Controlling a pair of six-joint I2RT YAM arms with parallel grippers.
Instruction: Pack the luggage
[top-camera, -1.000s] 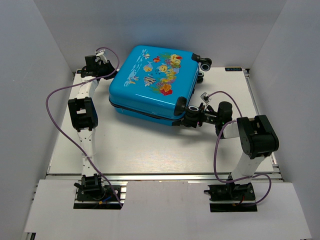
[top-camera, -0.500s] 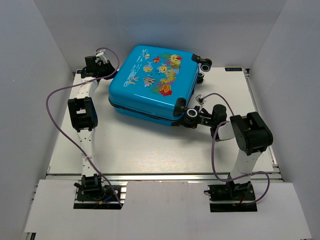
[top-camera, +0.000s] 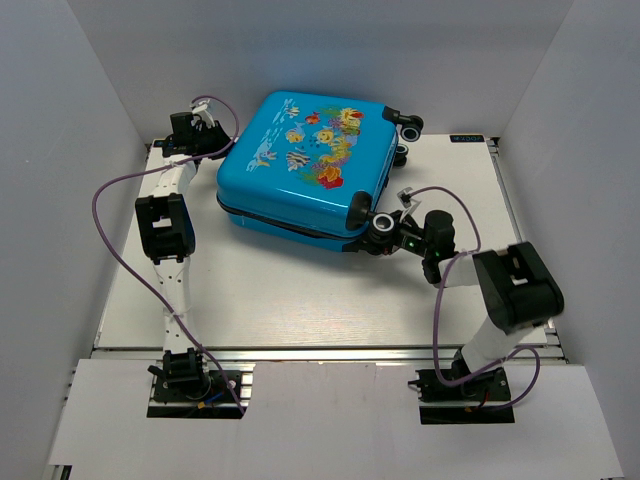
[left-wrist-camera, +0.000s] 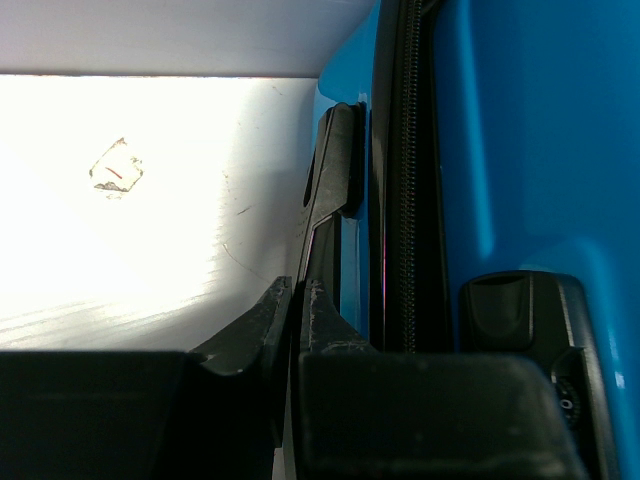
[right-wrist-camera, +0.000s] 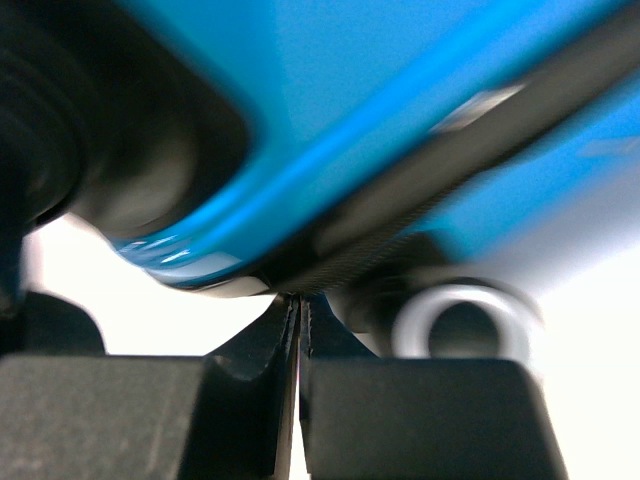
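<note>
Next, my left gripper lets go of the luggage flat on the table, nearer the middle (top-camera: 325, 207) between the sides.
The luggage (top-camera: 300, 165), a bright-blue hard-shell suitcase with a fish print, lies closed and flat at the back middle of the table. My left gripper (top-camera: 220, 147) is at the middle of its left side. In the left wrist view the left gripper (left-wrist-camera: 297, 290) is shut on the luggage's (left-wrist-camera: 520, 150) black carry handle (left-wrist-camera: 335, 170) beside the zipper seam. My right gripper (top-camera: 392, 238) is at the near right corner, by a wheel (right-wrist-camera: 460, 330). In its wrist view the right gripper (right-wrist-camera: 300, 298) is shut, tips against the zipper seam of the luggage (right-wrist-camera: 400, 60); nothing shows between them.
White walls close the table (top-camera: 300, 300) on three sides. Two more wheels (top-camera: 408, 125) stick out at the luggage's far right corner. A small tape mark (left-wrist-camera: 115, 172) is on the table left of the luggage. Purple cables loop from both arms.
My right gripper has moved left, in against the luggage's near right corner, and its jaws have shut. The left gripper and the luggage have not moved.
</note>
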